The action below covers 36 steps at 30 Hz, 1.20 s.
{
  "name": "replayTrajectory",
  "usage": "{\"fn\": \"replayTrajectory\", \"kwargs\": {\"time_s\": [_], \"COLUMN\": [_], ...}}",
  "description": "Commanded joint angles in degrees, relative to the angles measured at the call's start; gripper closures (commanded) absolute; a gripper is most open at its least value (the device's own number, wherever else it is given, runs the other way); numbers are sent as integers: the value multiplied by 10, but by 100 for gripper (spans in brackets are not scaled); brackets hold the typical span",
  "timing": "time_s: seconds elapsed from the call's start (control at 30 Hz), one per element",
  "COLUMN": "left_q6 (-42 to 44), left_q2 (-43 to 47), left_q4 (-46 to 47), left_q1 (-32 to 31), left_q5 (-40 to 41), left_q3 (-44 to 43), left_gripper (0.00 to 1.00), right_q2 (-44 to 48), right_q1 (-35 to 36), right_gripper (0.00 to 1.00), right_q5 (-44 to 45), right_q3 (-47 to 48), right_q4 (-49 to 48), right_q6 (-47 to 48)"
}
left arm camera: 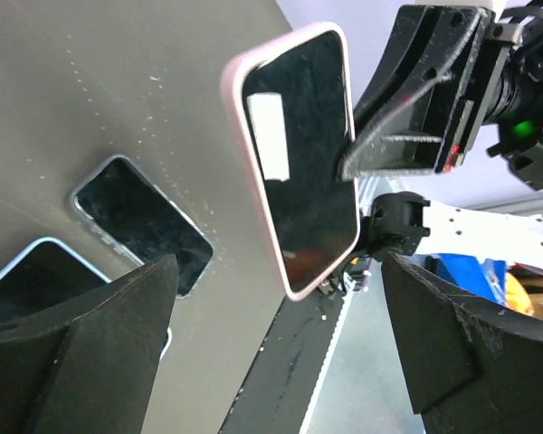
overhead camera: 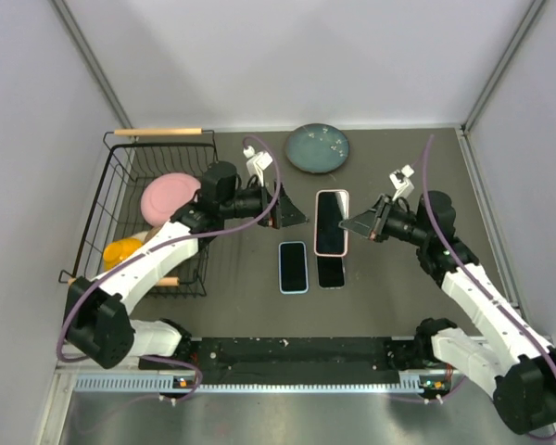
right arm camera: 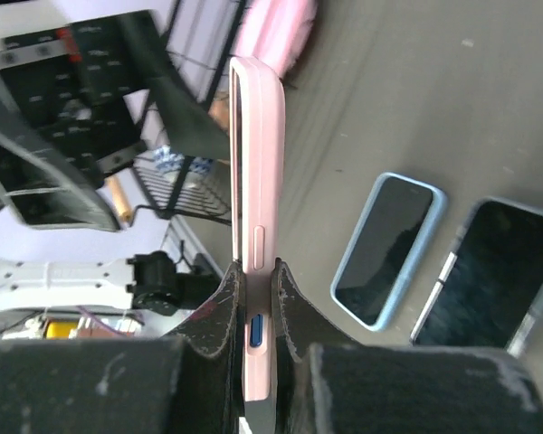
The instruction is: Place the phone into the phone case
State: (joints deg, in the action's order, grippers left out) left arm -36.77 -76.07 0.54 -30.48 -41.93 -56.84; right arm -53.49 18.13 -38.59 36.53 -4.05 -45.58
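Next, my right gripper lets go of the pink phone case on the table [overhead camera: 366, 262], next to the black phone and across from the light blue case.
A pink phone case [overhead camera: 331, 222] with a dark-screened phone in it hangs above the table, long side running front to back. My right gripper [overhead camera: 352, 225] is shut on its right edge; in the right wrist view the fingers [right arm camera: 226, 303] pinch the pink case [right arm camera: 258, 181] edge-on. The left gripper [overhead camera: 292, 215] stands open just left of the case, not touching it. From the left wrist, the pink case [left arm camera: 299, 154] shows beyond the wide-apart jaws of the left gripper [left arm camera: 276, 271]. A black phone [overhead camera: 331, 273] in a clear case lies flat below, partly hidden by the pink case.
A phone in a light blue case [overhead camera: 293, 267] lies flat left of the black phone. A wire basket [overhead camera: 120, 185] at the left holds a pink plate [overhead camera: 170, 197] and an orange object [overhead camera: 122, 250]. A teal plate [overhead camera: 319, 148] sits at the back.
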Motion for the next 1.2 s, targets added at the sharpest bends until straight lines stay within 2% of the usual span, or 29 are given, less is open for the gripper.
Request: {"fn": "replayTrajectory", "kwargs": {"time_s": [0.0, 0.03, 0.17, 0.27, 0.37, 0.67, 0.87, 1.0, 1.17], "left_q6": [94, 106, 153, 185, 203, 232, 240, 245, 246], "left_q2": [46, 53, 87, 108, 127, 178, 189, 198, 205], "left_q4": [-92, -129, -205, -259, -280, -276, -266, -259, -252], "left_q1": [-1, -1, -1, -1, 0, -1, -1, -1, -1], "left_q5": [72, 84, 157, 196, 203, 233, 222, 217, 212], "left_q3": [-44, -55, -76, -99, -104, -65, -45, -35, -29], "left_gripper": [1, 1, 1, 1, 1, 1, 1, 1, 1], "right_q2": [35, 32, 3, -43, -83, -193, -248, -277, -302], "right_q1": [-41, -42, -53, -71, -109, -149, -157, -158, -162], "right_gripper": [100, 100, 100, 100, 100, 98, 98, 88, 82], "right_q5": [32, 41, 73, 86, 48, 48, 69, 85, 134], "right_q3": [52, 57, 85, 91, 78, 71, 72, 68, 66], "right_q4": [147, 196, 275, 319, 323, 330, 310, 295, 295], "right_q6": [104, 123, 185, 228, 247, 317, 312, 304, 298]}}
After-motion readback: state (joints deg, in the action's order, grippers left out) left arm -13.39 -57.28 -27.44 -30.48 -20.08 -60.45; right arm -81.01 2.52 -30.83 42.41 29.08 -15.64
